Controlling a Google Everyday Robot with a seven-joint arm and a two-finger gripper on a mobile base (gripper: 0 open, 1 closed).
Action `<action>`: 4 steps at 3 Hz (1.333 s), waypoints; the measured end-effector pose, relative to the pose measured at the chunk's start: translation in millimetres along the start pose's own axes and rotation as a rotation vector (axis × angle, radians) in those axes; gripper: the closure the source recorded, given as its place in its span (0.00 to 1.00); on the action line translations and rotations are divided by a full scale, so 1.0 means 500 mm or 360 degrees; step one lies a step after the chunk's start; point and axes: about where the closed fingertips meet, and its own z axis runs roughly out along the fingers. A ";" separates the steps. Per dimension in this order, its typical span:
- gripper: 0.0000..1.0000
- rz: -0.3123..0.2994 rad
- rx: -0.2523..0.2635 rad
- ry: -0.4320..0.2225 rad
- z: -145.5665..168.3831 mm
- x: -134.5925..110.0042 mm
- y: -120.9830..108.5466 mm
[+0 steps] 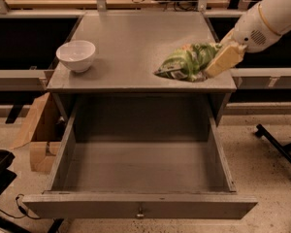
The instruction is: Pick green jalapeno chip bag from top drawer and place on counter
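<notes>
Next, my gripper lets go of the green jalapeno chip bag inside the open top drawer (137,165), just behind the metal knob.
The green jalapeno chip bag (185,62) is held in the air above the counter (136,42) near its front right corner. My gripper (218,61) reaches in from the right on a white arm and is shut on the bag's right end, with tan fingers (225,59) over it. The top drawer (140,169) stands pulled fully open below the counter, its inside bare, with a small metal knob (139,210) on the front panel.
A white bowl (76,55) stands on the counter's left side. A cardboard box (39,132) sits on the floor left of the cabinet. A black stand leg (279,147) lies on the floor at the right. Shelving rails run behind.
</notes>
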 end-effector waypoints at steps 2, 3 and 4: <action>1.00 -0.0016 0.0384 0.0071 -0.058 -0.028 0.127; 1.00 -0.0019 0.0312 0.0150 0.062 -0.017 0.220; 1.00 -0.0013 0.0111 0.0304 0.233 0.054 0.325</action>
